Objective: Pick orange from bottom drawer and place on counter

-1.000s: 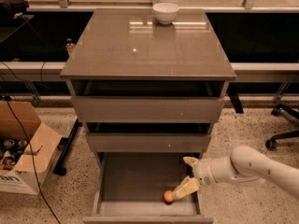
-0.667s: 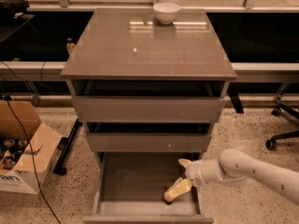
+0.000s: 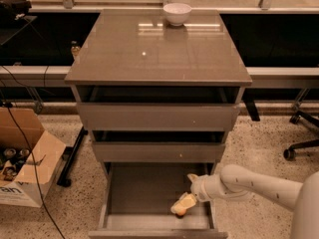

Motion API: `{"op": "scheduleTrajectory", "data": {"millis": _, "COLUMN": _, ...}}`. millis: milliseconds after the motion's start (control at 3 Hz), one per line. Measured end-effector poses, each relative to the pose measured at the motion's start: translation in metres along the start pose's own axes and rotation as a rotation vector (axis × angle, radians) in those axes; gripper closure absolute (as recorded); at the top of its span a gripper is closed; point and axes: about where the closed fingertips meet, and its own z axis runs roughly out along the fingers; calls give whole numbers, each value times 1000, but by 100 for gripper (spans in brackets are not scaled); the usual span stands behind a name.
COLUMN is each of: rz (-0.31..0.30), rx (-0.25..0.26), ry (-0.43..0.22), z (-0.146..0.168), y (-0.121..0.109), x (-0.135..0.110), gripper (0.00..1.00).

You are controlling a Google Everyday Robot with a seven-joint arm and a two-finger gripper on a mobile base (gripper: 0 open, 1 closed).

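Note:
Next, I close my gripper on the orange's side (image 3: 183, 209) nearest my arm, low down near the front of the open bottom drawer.
The bottom drawer (image 3: 142, 193) is pulled open and shows its flat grey floor. The orange (image 3: 180, 213) lies at the front right of that floor, mostly covered from above by my gripper (image 3: 183, 203). Only a small part of the fruit shows under the gripper's pale tip. My white arm (image 3: 249, 185) reaches in from the right, over the drawer's right wall. The glossy grey-brown counter (image 3: 159, 54) tops the cabinet, with light glare near its back.
A white bowl (image 3: 177, 13) stands at the counter's back edge. The two upper drawers (image 3: 159, 116) are slightly open. An open cardboard box (image 3: 25, 163) with cans and a cable sits on the floor at left. An office chair base (image 3: 301, 143) is at right.
My gripper has moved left and down onto the orange. The orange showed clearly beside the gripper a second ago and is now mostly covered by it.

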Motion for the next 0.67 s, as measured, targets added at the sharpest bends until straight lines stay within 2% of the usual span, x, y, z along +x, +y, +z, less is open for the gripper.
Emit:
{"op": "scheduleTrajectory", "data": {"millis": 333, "rz": 35, "rx": 24, "ry": -7, "z": 25, "y": -20, "x": 21, "gripper": 0}}
{"op": "scheduleTrajectory", "data": {"millis": 667, "rz": 104, "rx": 37, "ry": 1, "z": 62, "y": -37, "x": 61, "gripper": 0}}
